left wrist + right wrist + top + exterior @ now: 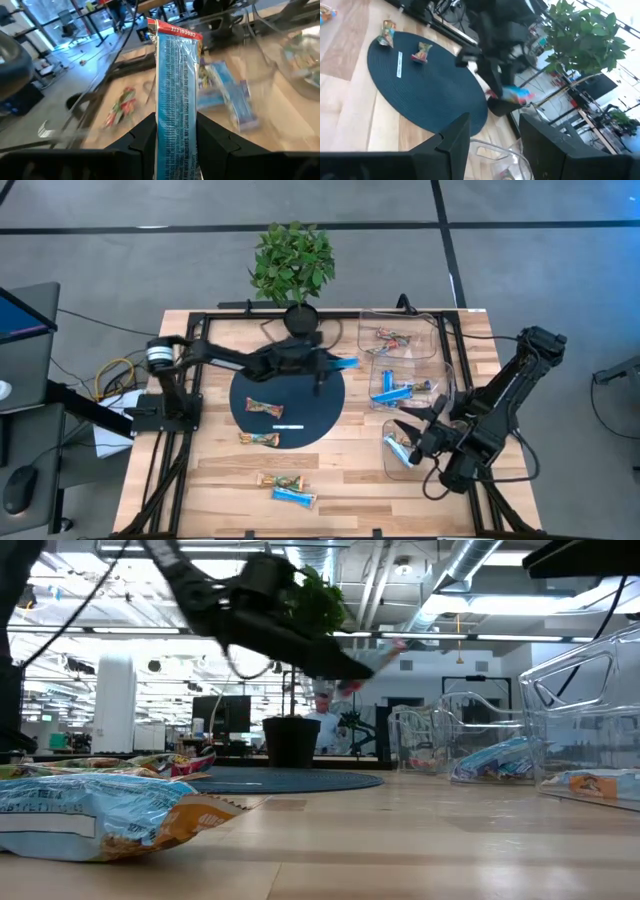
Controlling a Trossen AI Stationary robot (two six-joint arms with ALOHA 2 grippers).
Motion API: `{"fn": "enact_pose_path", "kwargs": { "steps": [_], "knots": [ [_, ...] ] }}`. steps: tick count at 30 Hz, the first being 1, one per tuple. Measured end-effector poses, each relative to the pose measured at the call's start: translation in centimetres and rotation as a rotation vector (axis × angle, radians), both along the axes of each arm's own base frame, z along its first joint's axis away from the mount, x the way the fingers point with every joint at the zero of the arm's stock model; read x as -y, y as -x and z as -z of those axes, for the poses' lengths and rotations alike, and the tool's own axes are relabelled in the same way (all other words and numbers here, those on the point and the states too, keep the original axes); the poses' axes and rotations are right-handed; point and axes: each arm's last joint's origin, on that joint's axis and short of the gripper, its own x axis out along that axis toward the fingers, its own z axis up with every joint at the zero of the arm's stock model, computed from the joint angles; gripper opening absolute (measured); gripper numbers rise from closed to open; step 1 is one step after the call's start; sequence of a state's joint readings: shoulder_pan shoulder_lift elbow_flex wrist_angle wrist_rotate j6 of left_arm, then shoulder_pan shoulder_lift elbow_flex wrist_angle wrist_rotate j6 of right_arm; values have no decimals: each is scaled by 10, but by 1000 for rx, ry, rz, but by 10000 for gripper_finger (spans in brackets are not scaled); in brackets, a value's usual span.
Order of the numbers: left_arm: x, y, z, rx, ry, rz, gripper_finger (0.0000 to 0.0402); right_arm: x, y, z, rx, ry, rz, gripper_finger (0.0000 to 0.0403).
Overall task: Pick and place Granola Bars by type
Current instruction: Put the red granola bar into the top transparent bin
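Observation:
Next, my left gripper releases the blue bar on the red and green bars in the far clear bin (386, 338) (117, 113). The blue bar is now held over the mat's edge.
My left gripper (328, 364) reaches over the far right edge of the round dark mat (300, 395), shut on a bright blue bar (346, 364) held in the air. The bar also shows in the left wrist view (175, 85) and the low view (385, 648). My right gripper (410, 428) is open and empty above the near clear bin (392, 462), which holds one blue bar (402, 450). A red-orange bar (265, 407) lies on the mat and another bar (258, 439) lies at its near edge. A green-yellow bar (279, 480) and a blue bar (294, 497) lie on the table. My left gripper pinches the blue bar between its two fingers (212, 137), on the bar's two long narrow edges. The bar runs along the fingers and sticks out past their tips to its red-trimmed free end (172, 30). The fingers point toward the table's right. The bar is lifted clear.
Three clear bins stand in a row at the right: the far one (432, 330) holds red and green bars, the middle one (440, 370) holds blue bars. A potted plant (293, 265) stands at the far edge. A thin white strip (288, 427) lies on the mat.

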State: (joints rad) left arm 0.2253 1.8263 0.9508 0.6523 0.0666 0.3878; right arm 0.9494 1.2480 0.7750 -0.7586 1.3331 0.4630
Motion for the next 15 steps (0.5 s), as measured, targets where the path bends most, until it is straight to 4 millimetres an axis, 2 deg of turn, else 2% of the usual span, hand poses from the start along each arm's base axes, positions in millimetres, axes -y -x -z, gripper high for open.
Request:
{"fn": "enact_pose_path", "kwargs": {
  "steps": [9,15],
  "knots": [
    [-18,-78,-21,-16,10,33,107,-11,14,0,-5,9,-88,164],
    [-34,-114,-26,-40,18,36,107,-17,22,0,1,14,-134,164]
  ]
}}
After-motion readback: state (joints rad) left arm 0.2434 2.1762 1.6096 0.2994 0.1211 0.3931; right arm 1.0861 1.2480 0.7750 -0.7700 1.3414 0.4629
